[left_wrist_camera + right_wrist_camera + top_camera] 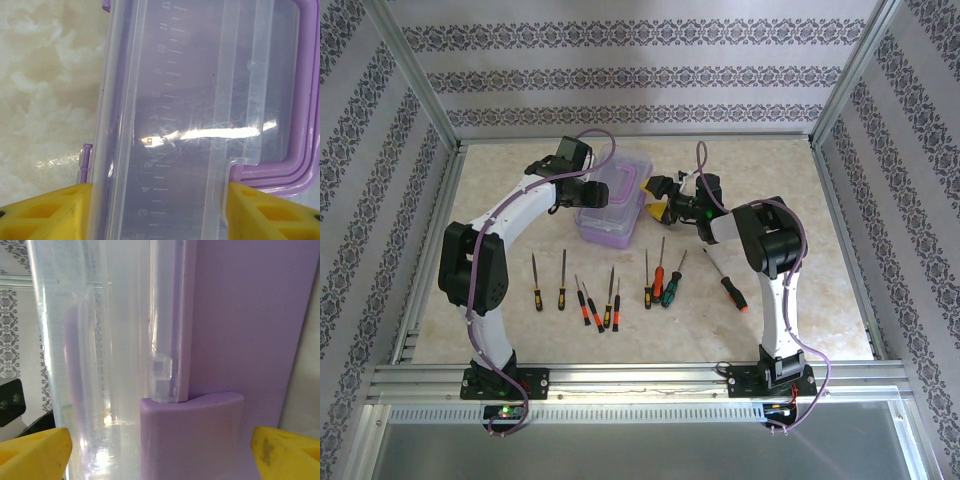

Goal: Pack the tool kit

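The robot's left gripper holds the clear lid too near one end of the purple handle, so it should open and grip nearer the lid's middle (197, 107), inside the handle's loop.
The tool kit box (613, 212) is translucent purple with a clear lid and stands at the back middle of the table. My left gripper (584, 192) is at its left side. In the left wrist view, the yellow fingers (50, 212) are wide apart, at the left edge of the clear lid (200, 100) and by the handle in its middle, so the left gripper (159, 186) is not shut on it. My right gripper (652, 198) is at the box's right end and stands open. Its pads (35, 450) are well apart on either side of the purple latch (192, 435), touching nothing. Several screwdrivers (610, 300) lie in a row in front of the box.
One screwdriver with an orange-red and black handle (728, 285) lies apart at the right, near the right arm's base link. The marbled table (800, 200) is bounded by an aluminium frame and patterned walls. Patterned walls lie at the far left and far right.
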